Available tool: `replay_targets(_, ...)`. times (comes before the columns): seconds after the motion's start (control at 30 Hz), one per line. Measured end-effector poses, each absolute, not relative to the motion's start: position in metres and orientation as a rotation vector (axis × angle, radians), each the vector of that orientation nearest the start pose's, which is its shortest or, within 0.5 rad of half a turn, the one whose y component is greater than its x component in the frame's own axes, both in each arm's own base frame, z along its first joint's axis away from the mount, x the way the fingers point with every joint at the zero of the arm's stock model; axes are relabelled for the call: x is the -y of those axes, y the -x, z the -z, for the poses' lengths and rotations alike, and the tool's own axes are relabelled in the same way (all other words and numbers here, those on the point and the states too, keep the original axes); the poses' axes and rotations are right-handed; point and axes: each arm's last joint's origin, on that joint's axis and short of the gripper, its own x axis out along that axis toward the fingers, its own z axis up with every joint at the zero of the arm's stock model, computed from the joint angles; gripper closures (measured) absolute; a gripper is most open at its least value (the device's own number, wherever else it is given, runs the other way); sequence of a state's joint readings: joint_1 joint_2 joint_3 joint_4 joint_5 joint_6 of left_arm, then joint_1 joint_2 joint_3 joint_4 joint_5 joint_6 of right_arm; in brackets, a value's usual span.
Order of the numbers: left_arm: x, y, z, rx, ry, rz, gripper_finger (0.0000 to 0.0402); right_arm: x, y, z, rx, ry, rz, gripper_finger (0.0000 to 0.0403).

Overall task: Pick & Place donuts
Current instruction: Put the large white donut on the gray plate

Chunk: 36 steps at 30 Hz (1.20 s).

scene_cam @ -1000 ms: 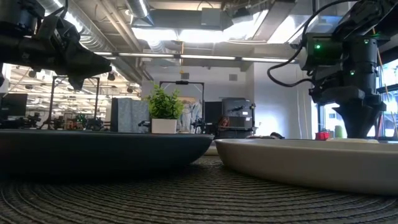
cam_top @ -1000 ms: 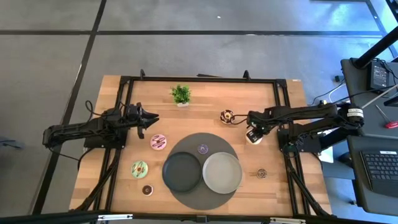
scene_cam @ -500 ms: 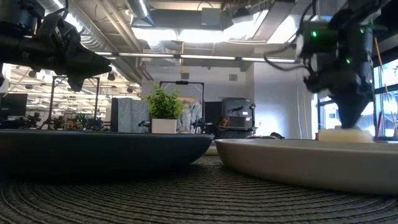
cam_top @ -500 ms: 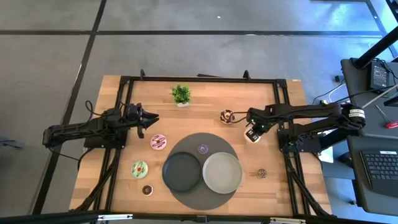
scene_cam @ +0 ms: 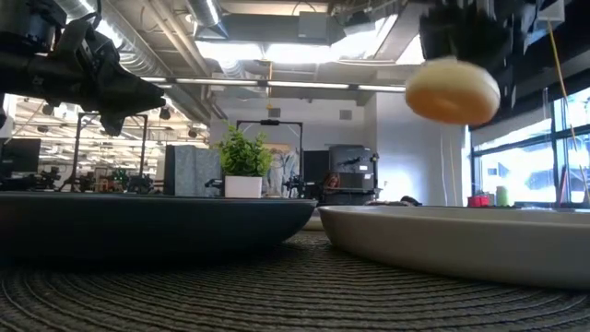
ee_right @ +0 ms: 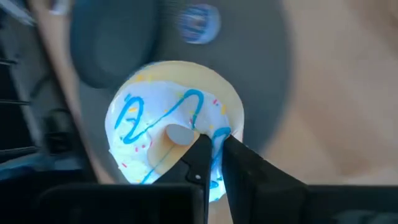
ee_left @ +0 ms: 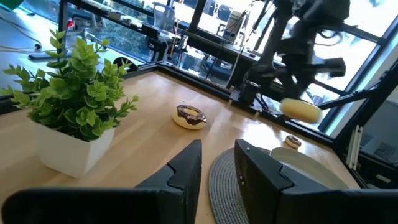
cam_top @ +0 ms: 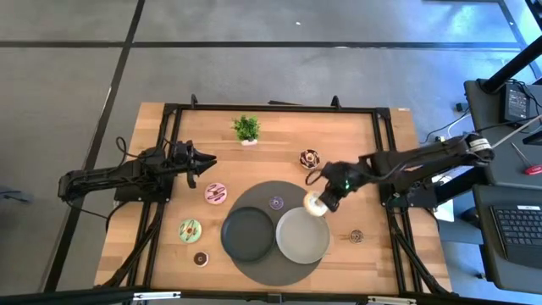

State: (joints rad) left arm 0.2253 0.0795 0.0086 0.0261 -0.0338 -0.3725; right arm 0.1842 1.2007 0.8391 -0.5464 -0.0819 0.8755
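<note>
Next, my right gripper sets the white iced donut down on the light grey plate, inside its far rim (cam_top: pixel 300 221).
My right gripper (cam_top: pixel 322 201) is shut on the white iced donut (cam_top: pixel 314 202) and holds it in the air over the far rim of the light grey plate (cam_top: pixel 302 236). In the low view the donut (scene_cam: pixel 452 89) hangs well above that plate (scene_cam: pixel 442 232). My left gripper (cam_top: pixel 201 166) waits open over the table's left side, above the pink donut (cam_top: pixel 216 193). Lying on the wood are the green donut (cam_top: pixel 190 229), the chocolate donut (cam_top: pixel 310 158) and two tiny brown ones (cam_top: pixel 201 259) (cam_top: pixel 356 236). A tiny purple donut (cam_top: pixel 276 202) lies on the round mat (cam_top: pixel 264 190). My right gripper pinches the white donut's ring (ee_right: pixel 214 127) between its two fingers (ee_right: pixel 198 155), on the side of the ring nearest the wrist, with one fingertip at the edge of the hole. The fingers come from above. The donut is lifted clear and hangs tilted below them.
A dark plate (cam_top: pixel 247 234) sits beside the light one on the mat. A small potted plant (cam_top: pixel 246 129) stands near the far edge. Black rails (cam_top: pixel 271 108) frame the wooden table top. Bare wood lies between the plant and the chocolate donut.
My right gripper has lifted the white donut off the wood at the table's right middle. It has carried it up and toward the left and near edges, out over the light plate's far rim. The donut, flat on the table before, now hangs tilted in the air.
</note>
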Motion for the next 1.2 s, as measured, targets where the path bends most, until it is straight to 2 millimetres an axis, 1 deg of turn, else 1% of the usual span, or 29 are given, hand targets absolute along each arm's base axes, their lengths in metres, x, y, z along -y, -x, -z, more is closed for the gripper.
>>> replay_targets(0.1,-0.024,-0.099,-0.162,0.003,0.374,-0.264,0.031,-0.063,-0.243,-0.236,-0.928,-0.776,0.113,0.0367)
replay_targets(0.23,-0.024,-0.099,-0.163,0.004,0.374,-0.264,0.0311,-0.077,-0.258,-0.218,-0.959,-0.802,0.117,0.0366)
replay_targets(0.43,-0.024,-0.099,-0.162,0.003,0.374,-0.264,0.0307,-0.084,-0.269,-0.186,-1.047,-0.823,0.227,0.0366)
replay_targets(0.6,-0.024,-0.099,-0.162,0.003,0.374,-0.264,0.0307,-0.085,-0.273,-0.171,-1.084,-0.821,0.28,0.0366)
replay_targets(0.83,-0.024,-0.099,-0.162,0.003,0.374,-0.264,0.0307,-0.086,-0.277,-0.162,-1.1,-0.816,0.291,0.0366)
replay_targets(1.2,-0.024,-0.099,-0.162,0.003,0.374,-0.264,0.031,-0.087,-0.28,-0.163,-1.073,-0.809,0.259,0.0365)
